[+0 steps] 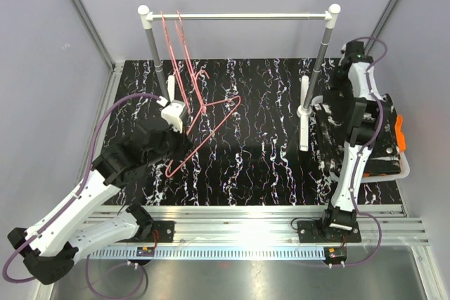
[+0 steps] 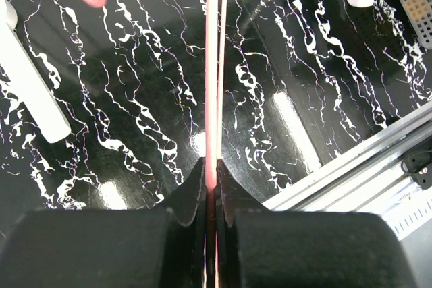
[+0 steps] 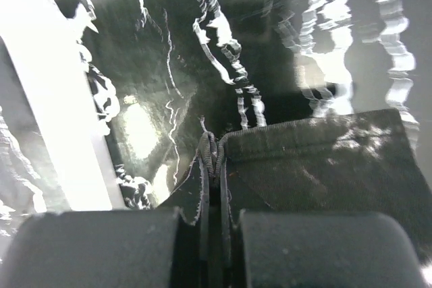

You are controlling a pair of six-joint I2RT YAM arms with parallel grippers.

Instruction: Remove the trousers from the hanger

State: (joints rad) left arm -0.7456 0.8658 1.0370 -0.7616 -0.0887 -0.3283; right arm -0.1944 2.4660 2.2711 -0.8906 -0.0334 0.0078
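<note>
The black trousers, now held by one end past the far side of the basket, will go down in the white basket (image 1: 348, 138), where I need to put them with my right gripper.
My left gripper (image 1: 176, 147) is shut on the wire of a bare pink hanger (image 1: 214, 121) and holds it tilted above the black marbled table, off the rack. In the left wrist view the wire (image 2: 213, 65) runs straight out from between my closed jaws (image 2: 213, 170). My right gripper (image 1: 354, 128) is shut on the hem of the black trousers with white markings (image 1: 328, 138), past the far side of the basket at the right. In the right wrist view the dark cloth (image 3: 317, 160) is pinched at its corner (image 3: 214, 166). An orange cloth edge (image 1: 399, 133) shows in the basket. The black trousers with white markings are stretched over the basket.
A white rack rod (image 1: 239, 15) on two grey posts spans the back, with more pink hangers (image 1: 172, 40) at its left end. White rack feet (image 1: 304, 121) (image 2: 30, 92) rest on the table. A white basket (image 1: 404, 168) sits at the right edge. A metal rail (image 1: 232, 219) runs along the front.
</note>
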